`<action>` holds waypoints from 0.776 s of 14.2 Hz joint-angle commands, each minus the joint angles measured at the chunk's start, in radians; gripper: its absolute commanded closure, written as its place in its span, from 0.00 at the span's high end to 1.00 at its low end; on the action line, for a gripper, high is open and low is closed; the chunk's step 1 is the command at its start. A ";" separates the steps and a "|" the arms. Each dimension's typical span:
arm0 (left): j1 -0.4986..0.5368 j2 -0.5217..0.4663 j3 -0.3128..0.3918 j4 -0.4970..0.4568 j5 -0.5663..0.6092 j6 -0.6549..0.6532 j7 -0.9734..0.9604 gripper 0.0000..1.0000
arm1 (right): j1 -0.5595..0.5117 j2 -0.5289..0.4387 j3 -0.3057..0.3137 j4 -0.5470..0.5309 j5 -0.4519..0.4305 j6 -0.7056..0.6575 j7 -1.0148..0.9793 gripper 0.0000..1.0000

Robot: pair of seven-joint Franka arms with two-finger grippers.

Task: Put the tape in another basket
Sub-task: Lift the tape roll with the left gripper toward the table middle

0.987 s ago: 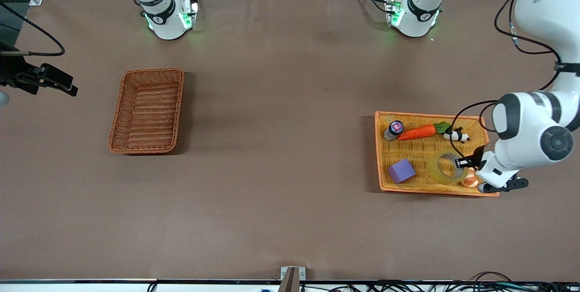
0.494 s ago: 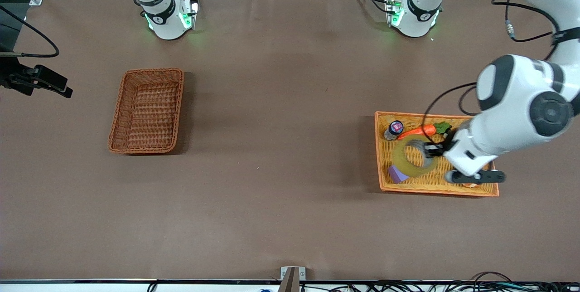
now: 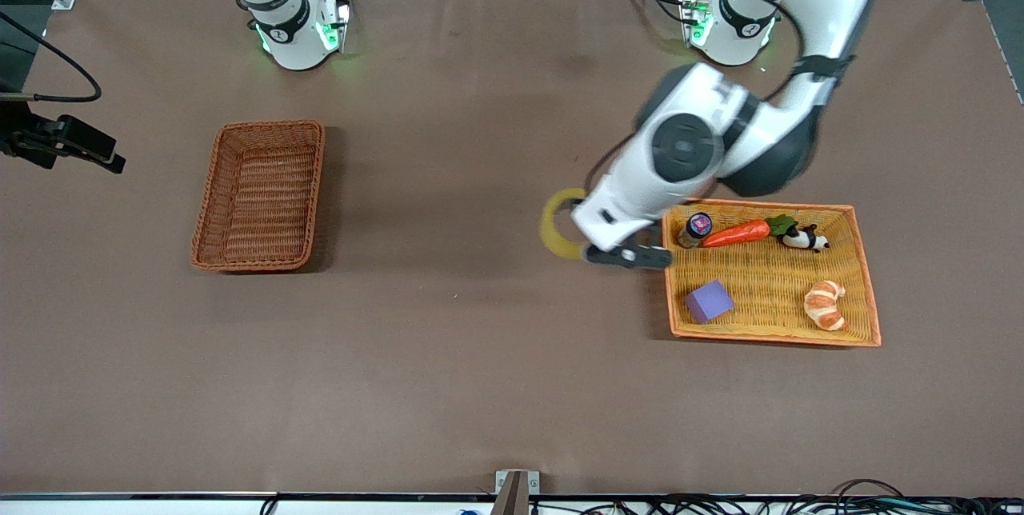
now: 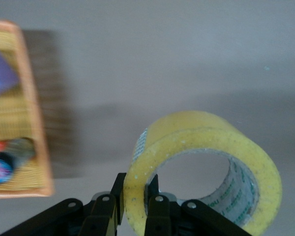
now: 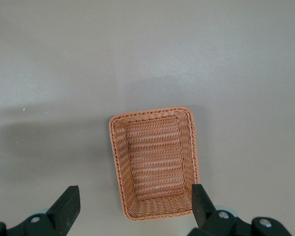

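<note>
My left gripper needs to release the tape on the bare table about midway [image 3: 472, 230] [image 4: 258, 128] between the basket and the tray. The tape now hangs just off the tray's edge.
The tape [image 3: 552, 225], a yellowish ring, hangs in my left gripper [image 3: 582, 229] over the bare table, just off the tray's edge on the side toward the right arm's end. In the left wrist view the gripper [image 4: 136, 189] is shut on the wall of the tape [image 4: 196, 129], one finger inside the hole and one outside. The basket [image 3: 260, 195], dark reddish-brown wicker, stands empty toward the right arm's end. My right gripper [image 3: 104, 155] waits high up, open and empty [image 5: 136, 206], with the basket [image 5: 155, 162] below it.
The light orange-yellow tray [image 3: 868, 283] toward the left arm's end holds a carrot [image 3: 736, 233], a panda toy [image 3: 804, 238], a croissant [image 3: 824, 305], a purple block [image 3: 709, 301] and a small jar [image 3: 694, 229]. Brown table lies between tray and basket.
My left gripper lifted the tape out of the tray and carried it toward the right arm's end, past the tray's edge. The right gripper has barely moved.
</note>
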 commanded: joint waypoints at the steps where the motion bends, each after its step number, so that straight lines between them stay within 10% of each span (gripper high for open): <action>1: -0.098 0.103 0.017 0.061 0.018 0.090 -0.107 0.00 | -0.014 -0.010 0.007 -0.010 0.016 0.009 0.001 1.00; 8: -0.412 0.282 0.236 0.138 0.041 0.265 -0.259 0.02 | -0.014 -0.010 0.007 -0.010 0.018 0.007 0.002 1.00; 11: -0.432 0.332 0.238 0.138 0.041 0.336 -0.259 0.27 | -0.014 -0.010 0.007 -0.010 0.018 0.006 0.002 1.00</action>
